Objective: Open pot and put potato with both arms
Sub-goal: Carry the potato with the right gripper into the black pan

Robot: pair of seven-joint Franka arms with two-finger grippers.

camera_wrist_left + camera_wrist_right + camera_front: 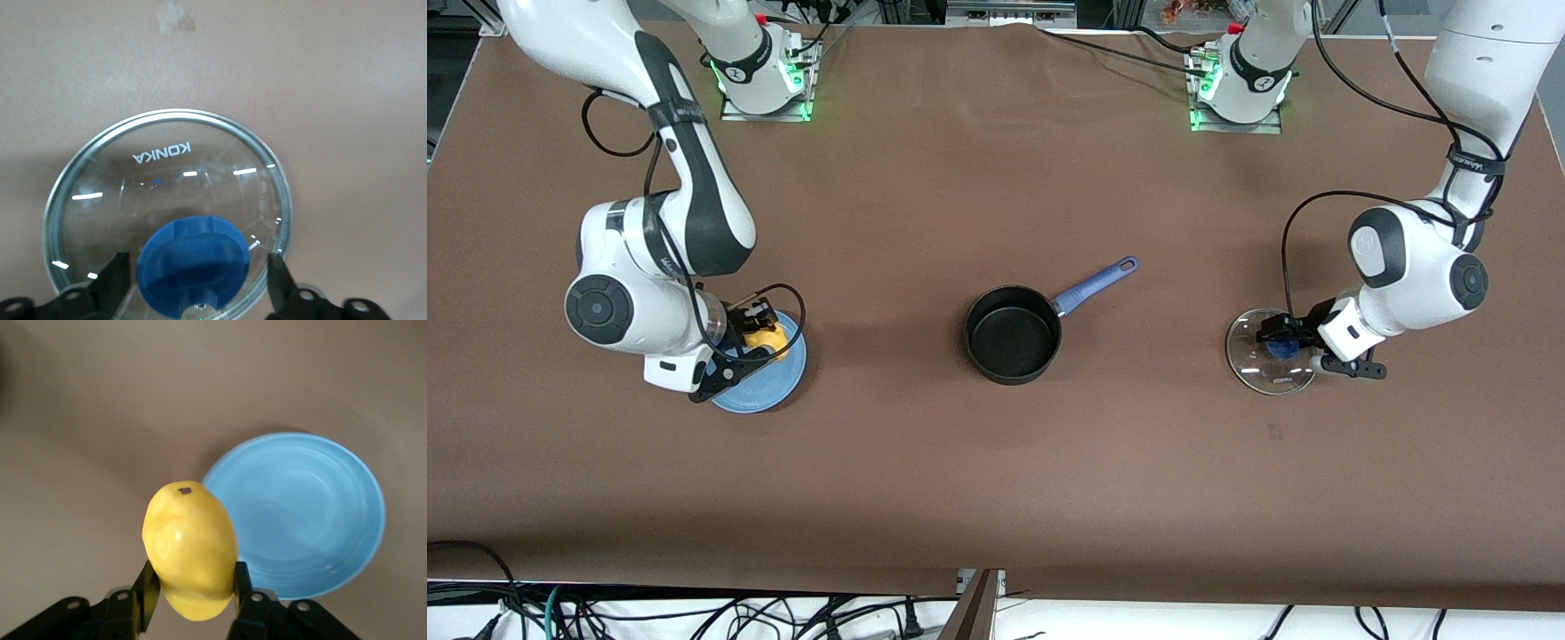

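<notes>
The robot's right gripper should release the yellow potato inside the open black pot [1029, 341], toward the side with the pot's blue handle.
The black pot [1012, 338] stands open and empty at the table's middle, its blue handle [1096, 284] pointing toward the left arm's base. My right gripper [759, 334] is shut on the yellow potato [768, 339] and holds it just above the light-blue plate [769, 393]. In the right wrist view the potato [191, 550] sits between the fingers of that gripper [195, 570], with the plate [313, 513] below. My left gripper [1282, 343] is open, low over the glass lid [1263, 364], its fingers either side of the blue knob [193, 267] without touching it.
The glass lid [167, 180] lies flat on the brown table cover toward the left arm's end. The arm bases [763, 80] stand along the table's edge farthest from the front camera. Cables hang below the nearest table edge.
</notes>
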